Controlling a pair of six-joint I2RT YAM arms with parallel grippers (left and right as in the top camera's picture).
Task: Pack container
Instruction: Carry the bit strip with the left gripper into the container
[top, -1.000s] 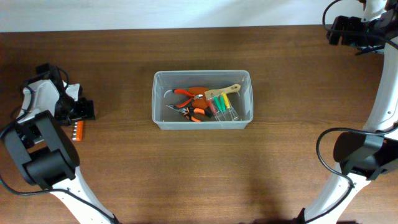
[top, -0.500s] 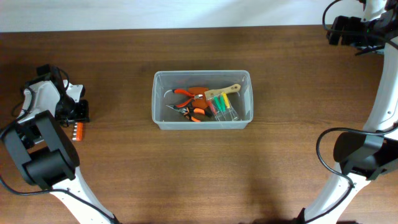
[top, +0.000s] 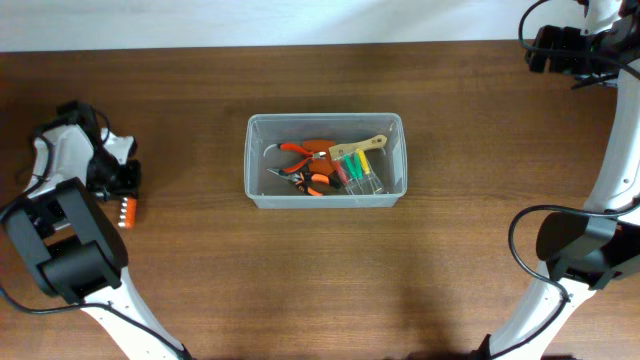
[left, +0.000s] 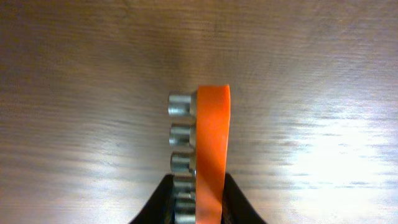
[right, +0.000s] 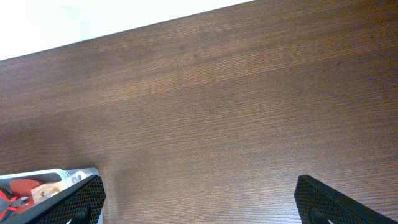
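My left gripper will release the orange rail in the container (top: 294, 129), between the container's far side and the red pliers. The orange rail is still held between my left gripper's fingers, above the wood.
The container (top: 254, 160) is a clear plastic bin at the table's middle, holding orange pliers (top: 300, 152), a wooden-handled brush (top: 362, 146) and a small clear case of coloured bits (top: 362, 172). Far to its left, an orange rail of metal sockets (top: 125, 210) is held above the wood. My left gripper (top: 126, 186) is over the rail's far end. In the left wrist view the rail (left: 212, 143) runs between the black fingers (left: 159, 203), which press on both its sides; my left gripper (left: 198, 205) is shut on it. My right gripper (right: 199, 205) hangs wide open and empty at the far right.
The container's corner (right: 38, 179) shows at the lower left of the right wrist view. The table's far edge meets a white wall (right: 74, 18). The right arm's base (top: 575, 250) stands at the right, the left arm's base (top: 65, 250) at the left.
My left gripper's jaws have closed onto the orange socket rail and the wrist has shifted slightly left. The right arm and the container's contents have not moved.
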